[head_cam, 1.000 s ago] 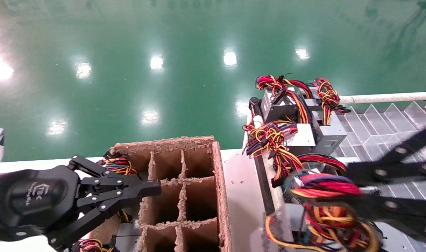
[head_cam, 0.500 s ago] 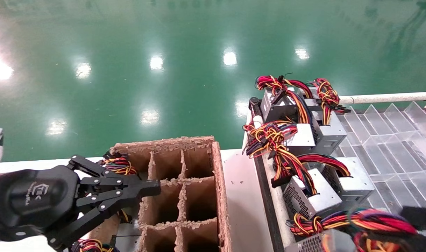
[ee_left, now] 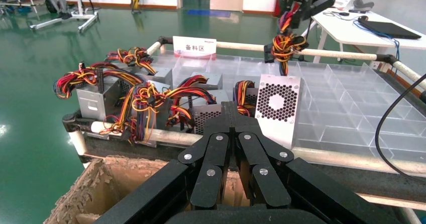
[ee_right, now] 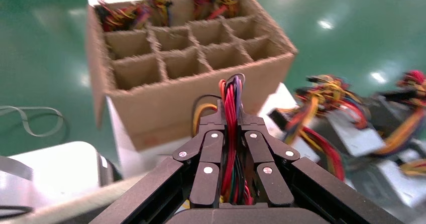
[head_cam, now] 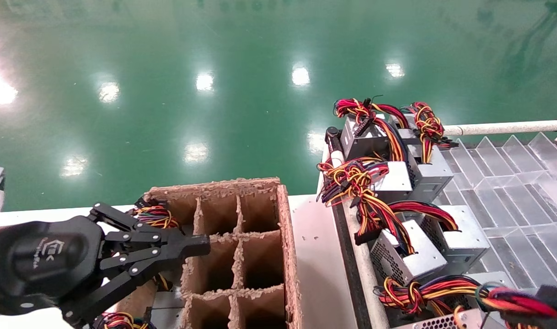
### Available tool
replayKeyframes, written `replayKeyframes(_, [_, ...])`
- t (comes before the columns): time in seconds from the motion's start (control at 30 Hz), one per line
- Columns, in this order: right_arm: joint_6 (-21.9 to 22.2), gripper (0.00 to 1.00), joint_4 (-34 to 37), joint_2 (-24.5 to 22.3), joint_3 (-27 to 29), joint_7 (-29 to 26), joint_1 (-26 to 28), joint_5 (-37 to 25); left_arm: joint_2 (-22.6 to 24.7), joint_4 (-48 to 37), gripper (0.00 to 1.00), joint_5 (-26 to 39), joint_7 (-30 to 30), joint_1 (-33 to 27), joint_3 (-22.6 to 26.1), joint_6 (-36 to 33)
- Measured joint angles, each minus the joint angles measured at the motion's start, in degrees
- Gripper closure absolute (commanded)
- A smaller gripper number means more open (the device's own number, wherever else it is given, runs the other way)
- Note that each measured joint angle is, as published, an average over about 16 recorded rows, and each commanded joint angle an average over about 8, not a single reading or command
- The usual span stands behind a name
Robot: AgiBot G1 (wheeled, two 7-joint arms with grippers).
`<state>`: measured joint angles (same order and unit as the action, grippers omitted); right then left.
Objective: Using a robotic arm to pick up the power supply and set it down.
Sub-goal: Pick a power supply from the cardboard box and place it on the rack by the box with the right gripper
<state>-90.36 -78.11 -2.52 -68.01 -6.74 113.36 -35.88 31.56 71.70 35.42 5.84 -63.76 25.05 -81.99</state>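
My right gripper will set the power supply down at the row's near end (head_cam: pixel 409 291) next to the white pipe rail.
The power supply (ee_left: pixel 277 103) is a silver box with a round perforated fan grille. It hangs by its wires over the near part of the clear tray (ee_left: pixel 346 108). Its wire bundle (ee_left: pixel 284 45) rises to my right gripper (ee_left: pixel 297 5), which is shut on the wires. The right wrist view shows red and black wires (ee_right: pixel 230 96) pinched between the fingers. In the head view only its perforated top (head_cam: pixel 443 322) and wires (head_cam: pixel 511 302) show at the bottom right. My left gripper (head_cam: pixel 205 245) is shut and empty, resting over the cardboard box (head_cam: pixel 285 228).
Several other power supplies (head_cam: pixel 399 179) with wire bundles lie at the tray's left side. The tray (head_cam: pixel 511 183) has clear dividers and a white pipe rail (head_cam: pixel 502 128). Wires (head_cam: pixel 156 215) stick out of the box's left cells. Green floor lies beyond.
My right gripper has carried the power supply by its wires down toward the bottom right corner of the head view, uncovering two supplies in the tray. The left arm has not moved.
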Motion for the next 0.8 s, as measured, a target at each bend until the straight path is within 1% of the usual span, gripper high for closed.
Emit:
replayKeyframes(0.17, [0.2,1.0,0.1,0.9,1.7,-0.8,0.9,-2.4,0.0,0.0,1.0,0.0,0.0,0.0,0.0,0.0])
replayKeyframes(0.33, [0.7,1.0,0.1,3.0,2.6,-1.5,1.3,-3.6,0.0,0.0,1.0,0.0,0.0,0.0,0.0,0.0])
replayKeyframes(0.57, [2.6,1.0,0.2,7.2,1.9,-1.2,0.4,-4.1,0.0,0.0,1.0,0.0,0.0,0.0,0.0,0.0])
replayKeyframes(0.8, [5.6,1.0,0.2,10.5,0.5,-0.1,-1.1,-5.1,0.0,0.0,1.0,0.0,0.0,0.0,0.0,0.0])
